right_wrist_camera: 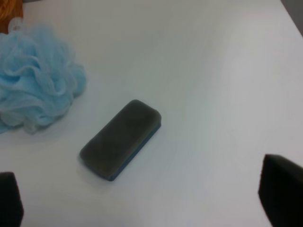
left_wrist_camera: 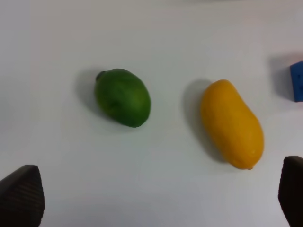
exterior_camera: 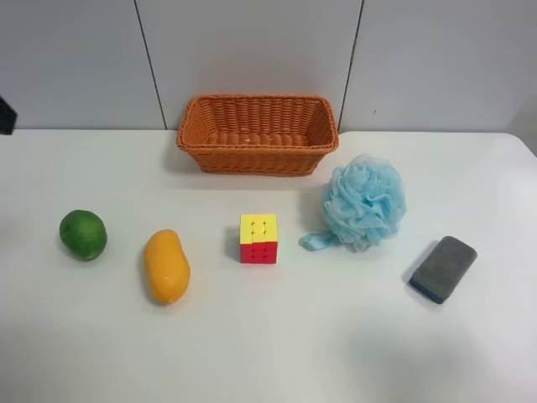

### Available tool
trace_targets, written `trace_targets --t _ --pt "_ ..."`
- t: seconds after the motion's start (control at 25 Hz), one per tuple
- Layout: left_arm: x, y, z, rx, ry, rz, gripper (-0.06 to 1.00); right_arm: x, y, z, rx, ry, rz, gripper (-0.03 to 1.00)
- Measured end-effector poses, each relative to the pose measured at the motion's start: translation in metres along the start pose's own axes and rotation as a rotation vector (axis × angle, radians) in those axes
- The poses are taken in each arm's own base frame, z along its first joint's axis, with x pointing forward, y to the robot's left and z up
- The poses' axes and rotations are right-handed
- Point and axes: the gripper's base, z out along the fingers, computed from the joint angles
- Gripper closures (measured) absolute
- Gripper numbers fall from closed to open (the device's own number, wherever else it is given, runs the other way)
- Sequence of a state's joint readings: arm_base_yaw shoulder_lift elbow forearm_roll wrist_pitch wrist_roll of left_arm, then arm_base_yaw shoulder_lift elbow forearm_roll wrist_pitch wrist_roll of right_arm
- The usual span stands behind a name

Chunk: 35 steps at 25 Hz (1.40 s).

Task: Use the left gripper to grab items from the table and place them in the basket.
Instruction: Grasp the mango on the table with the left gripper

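Note:
An orange-yellow mango lies between the green fruit and the puzzle cube. I should close my left gripper on the middle of the orange-yellow mango (exterior_camera: 166, 262).
On the white table (exterior_camera: 336, 344) lie a green fruit (exterior_camera: 83, 234), an orange-yellow mango (exterior_camera: 166, 265), a yellow-and-red puzzle cube (exterior_camera: 258, 238), a light-blue bath puff (exterior_camera: 365, 201) and a grey sponge (exterior_camera: 443, 268). The empty wicker basket (exterior_camera: 252, 158) stands at the back. A dark gripper tip shows at the left edge of the exterior high view. In the left wrist view my left gripper (left_wrist_camera: 156, 201) is open above the table, with the green fruit (left_wrist_camera: 123, 97) and mango (left_wrist_camera: 232, 124) ahead of it. My right gripper (right_wrist_camera: 144, 201) is open, with the sponge (right_wrist_camera: 120, 138) and puff (right_wrist_camera: 35, 78) ahead.
A grey panelled wall (exterior_camera: 252, 42) rises behind the basket. A blue face of the cube (left_wrist_camera: 297, 81) shows at the edge of the left wrist view. A corner of the basket (right_wrist_camera: 9, 12) shows in the right wrist view.

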<state>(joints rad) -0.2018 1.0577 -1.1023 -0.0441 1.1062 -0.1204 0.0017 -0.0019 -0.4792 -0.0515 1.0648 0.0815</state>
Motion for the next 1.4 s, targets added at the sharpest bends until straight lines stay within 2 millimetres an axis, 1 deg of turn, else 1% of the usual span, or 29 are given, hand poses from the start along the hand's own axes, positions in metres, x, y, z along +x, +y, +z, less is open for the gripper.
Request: trace_targets --t 0.12,0.24,0.44,0.52,0.6,0.68,0.76,1.0,1.12,1.4 --pt "-0.015 -0.019 0.028 0.026 0.084 -0.022 -0.05 0.0 0.0 0.0 0.0 0.0 0.0 -0.02" --pt "-0.021 -0.041 0.061 0.037 0.168 -0.047 -0.05 0.0 0.0 0.0 0.0 0.0 0.0 -0.02" --pt "-0.015 -0.074 0.115 0.023 0.297 -0.068 -0.05 0.0 0.0 0.0 0.0 0.0 0.0 -0.02" --pt "-0.011 -0.084 0.137 0.018 0.343 -0.074 -0.05 0.0 0.0 0.0 0.0 0.0 0.0 -0.02" --pt "-0.008 -0.09 0.154 0.027 0.382 -0.091 -0.05 0.0 0.0 0.0 0.0 0.0 0.0 -0.02" --pt "-0.005 -0.093 0.17 0.027 0.41 -0.106 -0.05 0.0 0.0 0.0 0.0 0.0 0.0 -0.02" --pt "-0.004 -0.094 0.181 0.025 0.423 -0.111 -0.05 0.0 0.0 0.0 0.0 0.0 0.0 -0.02" --pt "0.002 -0.095 0.209 0.021 0.423 -0.11 -0.05 0.0 0.0 0.0 0.0 0.0 0.0 -0.02" --pt "0.012 -0.092 0.221 0.015 0.419 -0.122 -0.05 0.0 0.0 0.0 0.0 0.0 0.0 -0.02" --pt "0.039 -0.083 0.24 -0.01 0.424 -0.175 -0.05 0.0 0.0 0.0 0.0 0.0 0.0 -0.02"
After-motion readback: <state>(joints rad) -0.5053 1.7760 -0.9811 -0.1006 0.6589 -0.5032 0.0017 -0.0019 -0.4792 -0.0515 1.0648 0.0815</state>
